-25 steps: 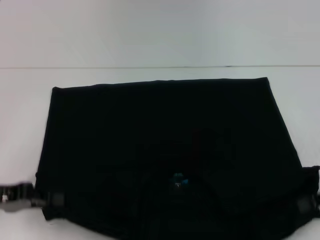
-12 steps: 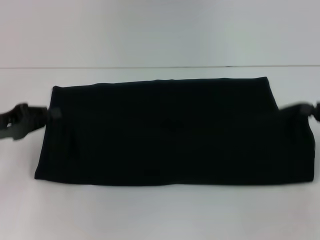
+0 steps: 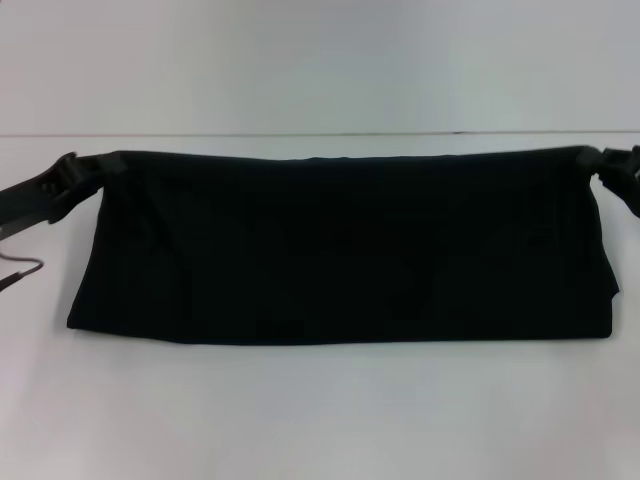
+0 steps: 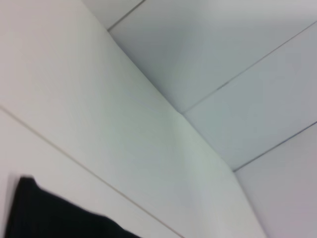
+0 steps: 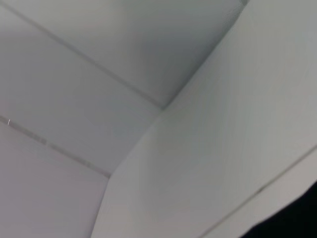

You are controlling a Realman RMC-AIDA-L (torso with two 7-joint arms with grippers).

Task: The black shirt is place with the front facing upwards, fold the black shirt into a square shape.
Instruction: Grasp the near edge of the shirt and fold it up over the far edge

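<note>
Next, I release the black shirt's corner, now pulled taut along the far edge, with my left gripper on the white table just before the pale wall (image 3: 104, 151).
The black shirt (image 3: 340, 250) lies folded in half on the white table (image 3: 320, 420) as a wide band, with no print or label showing. In the head view my left gripper (image 3: 88, 168) is at its far left corner and my right gripper (image 3: 604, 160) at its far right corner. Each is shut on the shirt's upper layer, which is pulled taut between them along the far edge. A corner of the black cloth (image 4: 49, 215) shows in the left wrist view, and another patch of the black cloth (image 5: 292, 223) in the right wrist view. Neither wrist view shows fingers.
The table's far edge (image 3: 320, 134) meets a pale wall just behind the shirt. A thin cable (image 3: 20, 272) hangs under my left arm at the left border. Bare white table lies in front of the shirt.
Both grippers carried the shirt's near edge away from me, from the near corners to the far edge. The shirt went from a large spread shape to a narrower folded band, hiding the blue label.
</note>
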